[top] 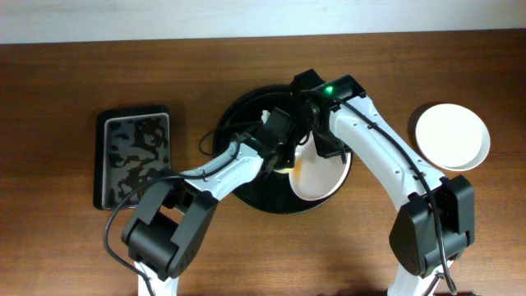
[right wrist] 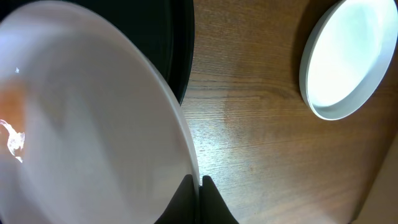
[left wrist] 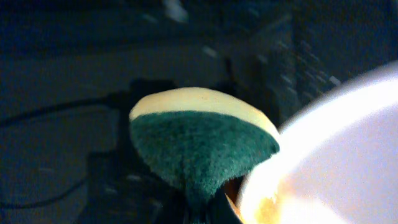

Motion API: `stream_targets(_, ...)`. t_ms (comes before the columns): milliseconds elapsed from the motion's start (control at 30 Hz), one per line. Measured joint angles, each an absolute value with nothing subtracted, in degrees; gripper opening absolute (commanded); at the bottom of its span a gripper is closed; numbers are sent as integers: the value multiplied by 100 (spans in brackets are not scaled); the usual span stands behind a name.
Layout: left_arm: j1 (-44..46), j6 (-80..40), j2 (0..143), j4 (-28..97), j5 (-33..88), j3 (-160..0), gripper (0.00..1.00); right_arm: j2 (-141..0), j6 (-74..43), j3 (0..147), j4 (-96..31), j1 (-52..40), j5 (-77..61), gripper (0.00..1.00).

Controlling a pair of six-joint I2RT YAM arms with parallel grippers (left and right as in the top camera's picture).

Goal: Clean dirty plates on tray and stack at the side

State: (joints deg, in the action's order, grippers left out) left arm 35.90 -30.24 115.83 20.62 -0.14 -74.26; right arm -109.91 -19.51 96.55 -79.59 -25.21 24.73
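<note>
The robot's left gripper will release the green and yellow sponge in the middle of the rectangular black-rimmed sponge tray (top: pixel 136 156).
My right gripper (right wrist: pixel 199 182) is shut on the rim of a white dirty plate (right wrist: pixel 87 124) and holds it tilted over the round black tray (top: pixel 263 204). An orange smear (right wrist: pixel 12 102) marks the plate's inside. In the overhead view this plate (top: pixel 317 184) sits at the tray's right side, under the right gripper (top: pixel 323 150). My left gripper (top: pixel 282 159) is shut on a green and yellow sponge (left wrist: pixel 199 143), which touches the plate's smeared edge (left wrist: pixel 267 208). A second white plate (top: pixel 450 136) lies on the table to the right. The arms hide part of the tray.
A rectangular black-rimmed sponge tray (top: pixel 136 156) lies on the wooden table to the left of the round tray. The second plate also shows in the right wrist view (right wrist: pixel 345 59), on bare wood beside the black tray's edge (right wrist: pixel 177 43).
</note>
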Motion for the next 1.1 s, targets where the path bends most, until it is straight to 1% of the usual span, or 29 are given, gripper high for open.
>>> stream_targets(133, 3459, -3020, 11404, 2285, -585, -7461, 0, -10991, -1953, 9655, -7977, -2521, 2585, 4)
stream_targets(267, 3205, -3002, 11389, 2508, -716, -7463, 0, -10993, -1931, 9736, -8261, -2526, 3013, 4)
stream_targets(367, 3026, -3002, 11389, 2517, -707, -7463, 0, -11013, -1887, 10294, -8733, -2655, 3883, 4)
stream_targets(433, 3020, -3002, 11389, 2523, -679, -7465, 0, -11013, -1872, 10582, -8936, -2950, 4727, 4)
stream_targets(600, 2991, -3002, 11389, 2576, -644, -7463, 0, -11013, -1693, 10597, -8952, -3684, 6104, 4)
stream_targets(733, 2991, -3002, 11389, 2576, -646, -7465, 0, -11013, -1643, 10597, -8954, -3765, 6383, 4)
stream_targets(1100, 2991, -3002, 11389, 2576, -598, -7465, 0, -11013, -1629, 10597, -8954, -3765, 6466, 4)
